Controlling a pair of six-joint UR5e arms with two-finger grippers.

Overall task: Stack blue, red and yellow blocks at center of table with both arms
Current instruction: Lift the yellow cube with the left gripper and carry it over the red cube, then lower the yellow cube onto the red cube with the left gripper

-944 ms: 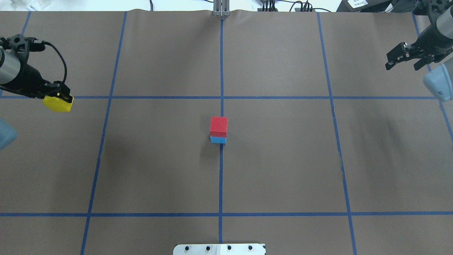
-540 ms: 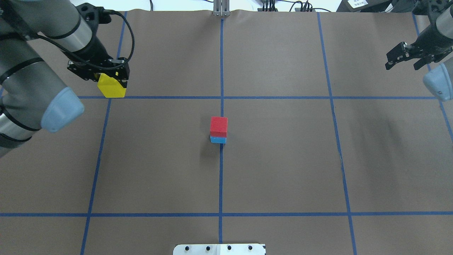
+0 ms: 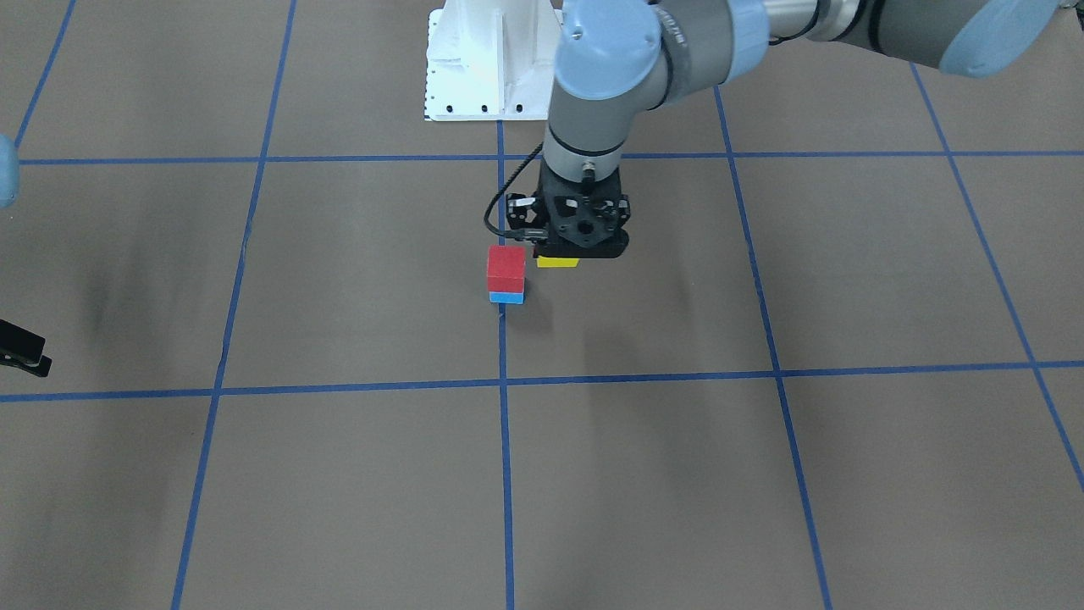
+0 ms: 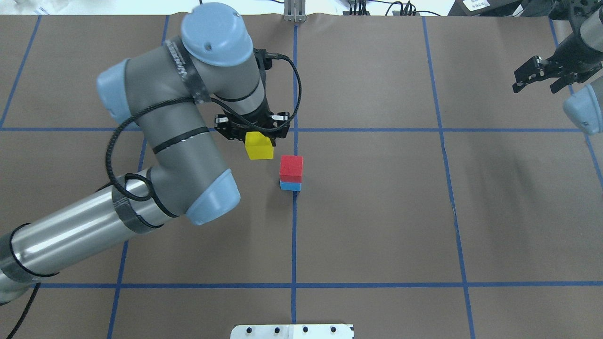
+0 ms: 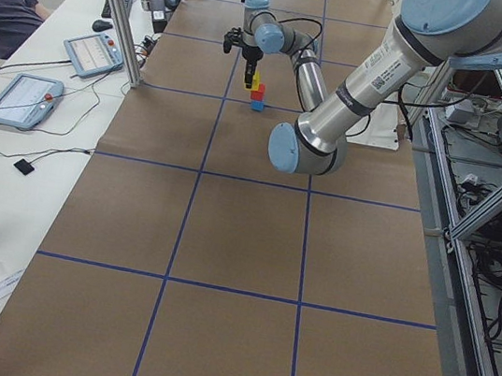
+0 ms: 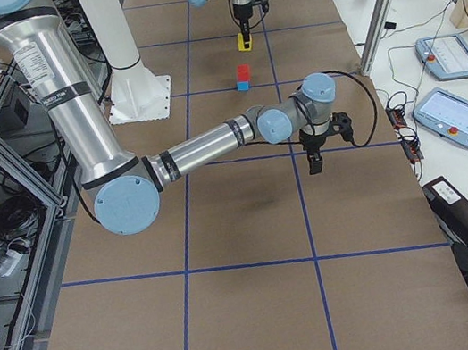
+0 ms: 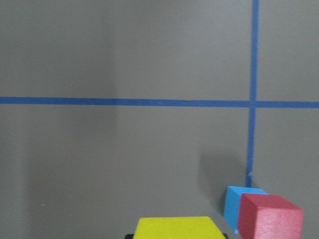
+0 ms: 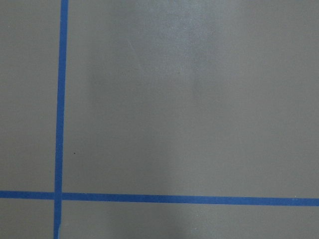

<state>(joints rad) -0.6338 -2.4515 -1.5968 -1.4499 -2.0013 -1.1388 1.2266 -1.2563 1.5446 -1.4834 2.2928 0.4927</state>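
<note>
My left gripper has the yellow block to place, now held in the air beside the stack. Next, I release it on top of the red block (image 3: 506,263) (image 7: 279,224).
A red block (image 4: 291,168) sits on a blue block (image 4: 290,186) at the table's centre, on the middle blue tape line between two crossings; both also show in the front view, the red block (image 3: 506,267) above the blue block (image 3: 506,297). My left gripper (image 4: 258,141) is shut on a yellow block (image 4: 259,147) and holds it in the air just left of and a little behind the stack; the yellow block (image 3: 558,263) peeks out under the gripper in the front view. My right gripper (image 4: 537,80) is open and empty at the far right edge.
The robot's white base plate (image 4: 292,331) is at the near edge. The brown table cover (image 4: 377,212) carries a grid of blue tape lines. The left arm's elbow (image 4: 207,202) hangs over the table's left half.
My left arm has swung from the far left towards the centre with the yellow block in its grip. The right arm and the red-on-blue stack have not moved.
</note>
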